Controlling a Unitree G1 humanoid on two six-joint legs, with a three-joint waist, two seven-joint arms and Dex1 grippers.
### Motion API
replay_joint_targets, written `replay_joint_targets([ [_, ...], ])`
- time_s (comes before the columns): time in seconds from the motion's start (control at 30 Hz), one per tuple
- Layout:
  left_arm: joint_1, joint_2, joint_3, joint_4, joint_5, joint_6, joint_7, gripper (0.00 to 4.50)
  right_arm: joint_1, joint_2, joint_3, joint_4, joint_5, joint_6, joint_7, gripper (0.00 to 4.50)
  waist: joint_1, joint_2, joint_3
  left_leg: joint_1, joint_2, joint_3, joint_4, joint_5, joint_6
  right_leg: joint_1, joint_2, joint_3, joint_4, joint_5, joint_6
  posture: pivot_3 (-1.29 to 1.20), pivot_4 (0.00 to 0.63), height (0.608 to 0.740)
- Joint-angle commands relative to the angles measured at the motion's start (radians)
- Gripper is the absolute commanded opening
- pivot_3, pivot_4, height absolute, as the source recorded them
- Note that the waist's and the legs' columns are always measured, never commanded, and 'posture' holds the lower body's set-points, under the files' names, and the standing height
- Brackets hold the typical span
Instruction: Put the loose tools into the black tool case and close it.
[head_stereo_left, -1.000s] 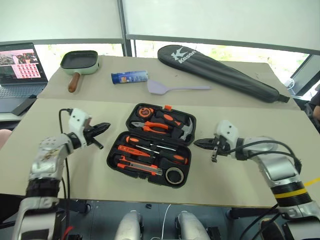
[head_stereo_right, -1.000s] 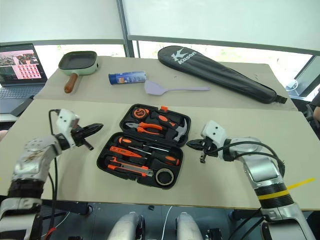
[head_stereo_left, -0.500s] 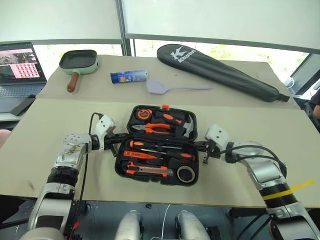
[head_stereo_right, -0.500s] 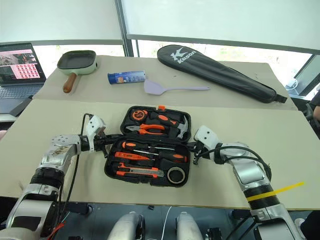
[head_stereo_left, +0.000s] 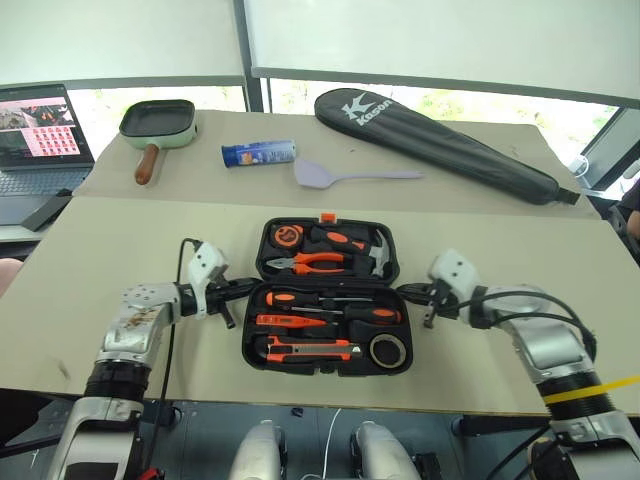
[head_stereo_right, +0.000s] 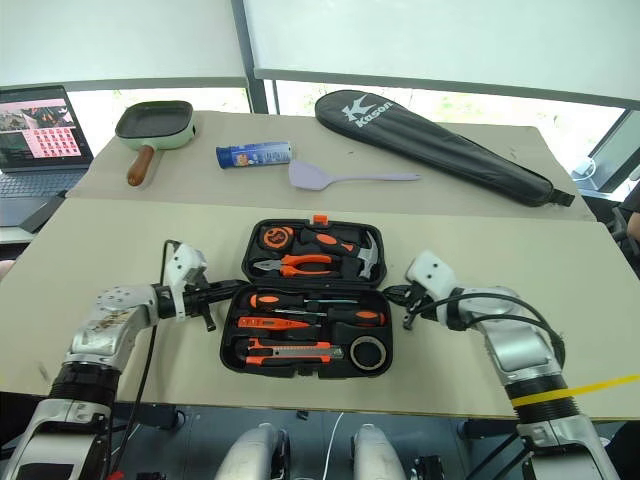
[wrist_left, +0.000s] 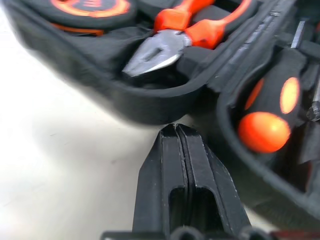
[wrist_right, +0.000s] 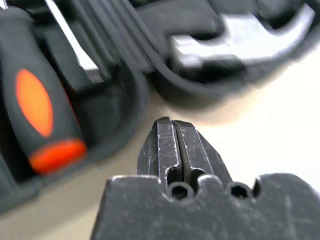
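The tip of my left gripper is shut beside the hinge, so it should back away, open and grip the lid half's side rim (head_stereo_left: 262, 254) before it folds the lid half over.
The black tool case (head_stereo_left: 255, 330) lies open and square in the middle of the table, its lid half at the back. Its front half holds two screwdrivers (head_stereo_left: 290, 298) (head_stereo_left: 365, 313), a slim orange tester pen (head_stereo_left: 288, 321), the utility knife (head_stereo_left: 310, 350) and the dark tape roll (head_stereo_left: 388, 350). Pliers (head_stereo_left: 315, 262) and a hammer (head_stereo_left: 375, 255) sit in the lid half. My left gripper (head_stereo_left: 243, 287) is shut, with its tip just off the case's left side at the hinge. My right gripper (head_stereo_left: 403, 292) is shut, close to the right side.
Along the back lie a green frying pan (head_stereo_left: 158, 120), a blue can (head_stereo_left: 258, 153), a lilac spatula (head_stereo_left: 320, 174) and a long black racket bag (head_stereo_left: 430, 140). A laptop (head_stereo_left: 35, 130) stands at the far left. The table's front edge runs just below the case.
Both grippers closed in on the case's sides. The case turned from tilted to square and slid a little to the right. The right gripper has since drawn back slightly.
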Motion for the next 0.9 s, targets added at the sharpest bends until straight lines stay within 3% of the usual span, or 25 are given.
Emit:
replay_joint_targets([
  [0.03, -0.002, 0.087, 0.094, -0.125, -0.122, 0.212, -0.021, 1.51, -0.011, -0.066, -0.084, -0.107, 0.106, 0.171, 0.038, 1.82, -0.002, 0.0, 0.0, 0.0, 0.0, -0.001, 0.0, 0.0, 0.0, 0.0, 0.0, 0.0, 0.0, 0.0, 0.0, 0.0, 0.15, 0.74],
  [0.2, -0.084, 0.198, 0.066, -0.205, -0.155, 0.552, 0.044, 3.32, -0.173, -0.063, -0.192, -0.144, 0.329, 0.637, -0.041, 3.49, -0.005, 0.0, 0.001, 0.002, 0.001, -0.004, 0.0, 0.0, 0.0, 0.001, 0.001, 0.001, 0.001, 0.0, 0.0, 0.0, 0.15, 0.74],
  [0.3, -0.172, 0.166, 0.054, -0.202, -0.169, 0.714, 0.117, 4.4, -0.265, -0.113, -0.097, -0.137, 0.323, 0.815, -0.065, 4.47, 0.0, 0.0, 0.001, 0.004, 0.0, -0.004, 0.0, 0.0, 0.0, 0.002, 0.001, 0.001, 0.001, 0.0, 0.0, 0.0, 0.15, 0.74],
  [0.4, -0.291, 0.097, 0.042, -0.143, -0.169, 0.843, 0.203, 4.4, -0.394, -0.069, -0.048, -0.069, 0.331, 0.956, -0.112, 4.47, 0.005, -0.002, 0.001, 0.002, 0.0, -0.003, 0.0, 0.0, 0.0, 0.002, 0.0, 0.0, 0.001, 0.0, 0.0, 0.0, 0.15, 0.74],
  [0.5, -0.359, 0.042, 0.02, -0.082, -0.144, 0.861, 0.265, 4.4, -0.495, 0.0, -0.019, 0.041, 0.277, 1.014, -0.198, 4.47, 0.0, -0.002, 0.002, 0.0, -0.001, -0.003, 0.001, 0.0, 0.0, 0.0, 0.001, 0.0, 0.001, 0.0, 0.0, 0.0, 0.15, 0.74],
  [0.6, -0.407, -0.012, -0.007, 0.002, -0.1, 0.808, 0.327, 4.4, -0.566, 0.07, 0.002, 0.172, 0.209, 0.972, -0.286, 4.47, -0.004, -0.002, 0.002, -0.002, -0.001, -0.003, 0.0, 0.0, 0.0, -0.002, 0.001, 0.0, 0.001, 0.0, 0.0, 0.0, 0.15, 0.74],
  [0.83, -0.425, -0.045, -0.024, 0.058, -0.091, 0.792, 0.34, 4.4, -0.597, 0.112, 0.031, 0.269, 0.169, 0.918, -0.308, 4.47, -0.003, -0.002, 0.002, -0.005, -0.002, -0.002, -0.001, 0.0, 0.0, -0.004, -0.001, 0.0, 0.001, 0.0, 0.0, 0.0, 0.15, 0.74],
  [0.87, -0.422, -0.045, -0.025, 0.057, -0.093, 0.795, 0.335, 4.16, -0.596, 0.118, 0.032, 0.282, 0.164, 0.912, -0.313, 4.49, -0.003, -0.002, 0.002, -0.005, -0.002, -0.001, 0.0, 0.0, 0.0, -0.004, -0.001, 0.0, 0.0, 0.0, 0.0, 0.0, 0.15, 0.74],
  [0.9, -0.417, -0.046, -0.023, 0.058, -0.095, 0.796, 0.332, 3.86, -0.593, 0.125, 0.032, 0.295, 0.158, 0.9, -0.319, 4.23, -0.003, -0.002, 0.002, -0.005, -0.002, -0.001, 0.0, 0.0, 0.0, -0.004, -0.001, 0.0, 0.001, 0.0, 0.0, 0.0, 0.15, 0.74],
])
